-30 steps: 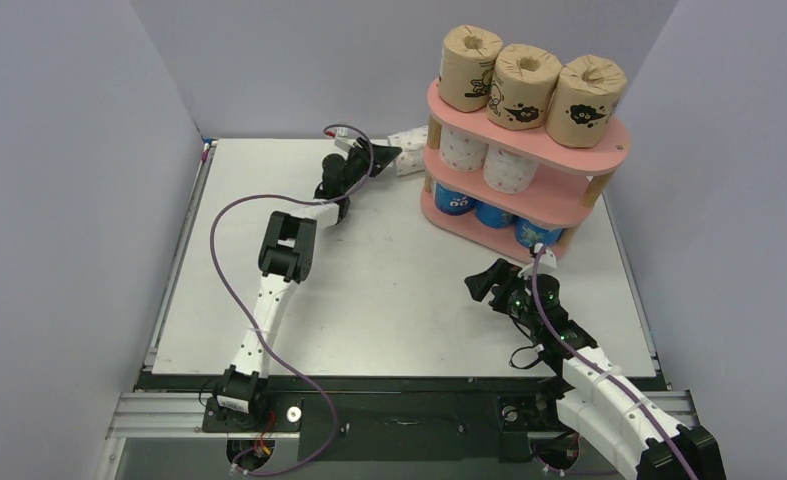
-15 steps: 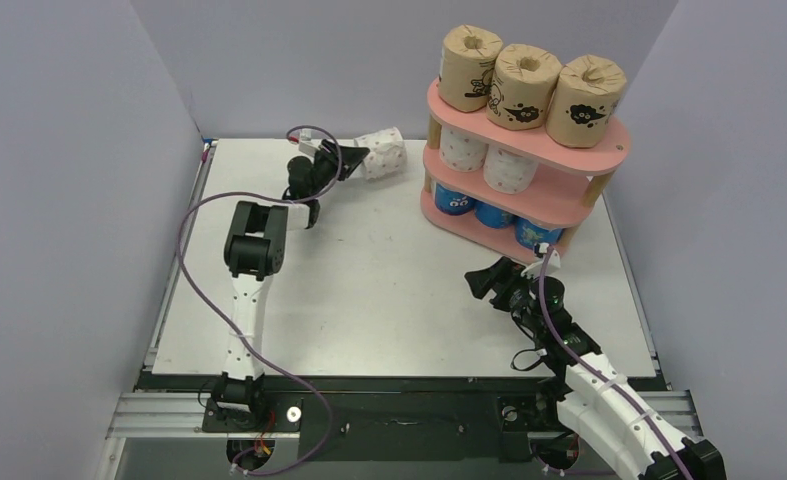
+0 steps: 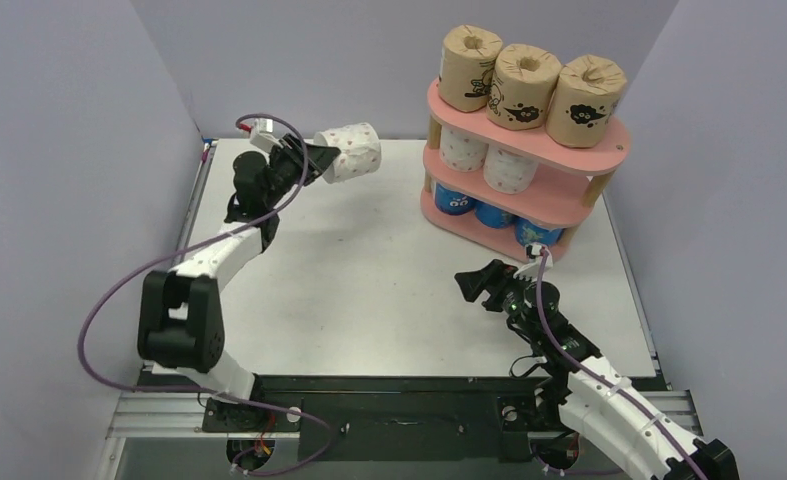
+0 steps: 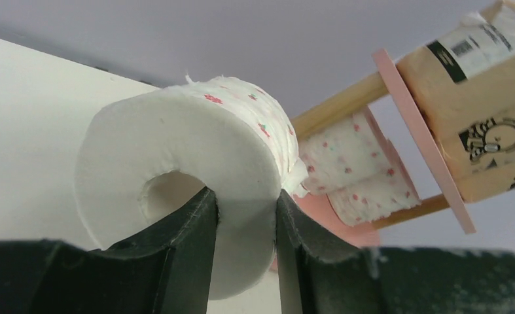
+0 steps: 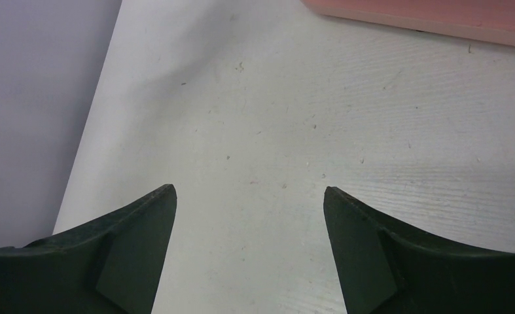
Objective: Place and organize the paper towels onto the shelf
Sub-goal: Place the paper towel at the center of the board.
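Note:
The robot's left gripper will release the white pink-dotted roll, now held in the air beside the shelf, on the bare table (image 3: 397, 323) near the middle of the table's front edge.
My left gripper (image 3: 319, 157) is shut on a white pink-dotted roll (image 3: 350, 151), held in the air left of the pink shelf (image 3: 569, 155). In the left wrist view one finger sits in the roll's core and the other outside its wall (image 4: 176, 163), gripper (image 4: 245, 203). The shelf holds three brown rolls (image 3: 524, 85) on top, two white dotted rolls (image 3: 484, 160) in the middle, and blue rolls (image 3: 489, 212) at the bottom. My right gripper (image 3: 466, 286) is open and empty over the table in front of the shelf; its wrist view shows bare table between the tips (image 5: 249, 190).
Grey walls close in the white table (image 3: 369, 290) on the left, back and right. The shelf's pink base edge (image 5: 425, 19) shows at the top of the right wrist view. Purple cables trail from both arms.
My left arm has lifted the white dotted roll off the back of the table and swung it up and left. My right gripper has drifted slightly left.

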Controlling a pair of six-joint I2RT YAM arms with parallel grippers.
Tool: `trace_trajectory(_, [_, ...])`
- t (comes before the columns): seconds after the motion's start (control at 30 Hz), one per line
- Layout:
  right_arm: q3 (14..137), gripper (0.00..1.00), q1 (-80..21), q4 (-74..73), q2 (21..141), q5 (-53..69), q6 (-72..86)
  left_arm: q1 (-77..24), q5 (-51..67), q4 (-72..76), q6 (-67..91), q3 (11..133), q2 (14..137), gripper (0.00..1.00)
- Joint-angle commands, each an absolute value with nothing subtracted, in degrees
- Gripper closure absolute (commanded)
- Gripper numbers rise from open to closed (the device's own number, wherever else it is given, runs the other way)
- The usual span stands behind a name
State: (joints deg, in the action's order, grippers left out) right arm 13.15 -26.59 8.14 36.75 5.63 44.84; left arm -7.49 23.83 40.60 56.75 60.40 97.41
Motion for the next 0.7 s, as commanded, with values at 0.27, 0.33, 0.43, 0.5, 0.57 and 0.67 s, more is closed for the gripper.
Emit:
trace_trajectory(0.27, [23.14,0.03,-33.67,-9.52,33.92,-12.92,46.72,-35.87,-3.56,-18.24,20.18,60.21,60.9,0.77])
trace_trajectory(0.33, [23.27,0.0,-33.31,-12.37,32.78,-14.76,51.5,-41.86,-7.72,-22.89,19.22,60.43,60.02,0.77])
trace_trajectory(0.43, [23.95,0.0,-30.87,-14.18,30.81,-12.14,49.64,-50.68,-14.09,-28.13,18.52,60.85,60.59,0.77])
trace_trajectory(0.5, [25.37,0.0,-30.16,-17.13,29.92,-12.87,47.44,-54.42,-16.83,-29.52,18.1,60.88,62.32,0.77])
trace_trajectory(0.57, [27.1,0.0,-30.06,-21.07,28.89,-15.62,46.08,-56.94,-17.89,-29.73,17.59,61.4,65.0,0.77])
trace_trajectory(0.67, [28.88,0.0,-29.99,-26.31,26.62,-18.26,44.49,-60.13,-19.33,-29.24,16.1,62.77,71.05,0.77])
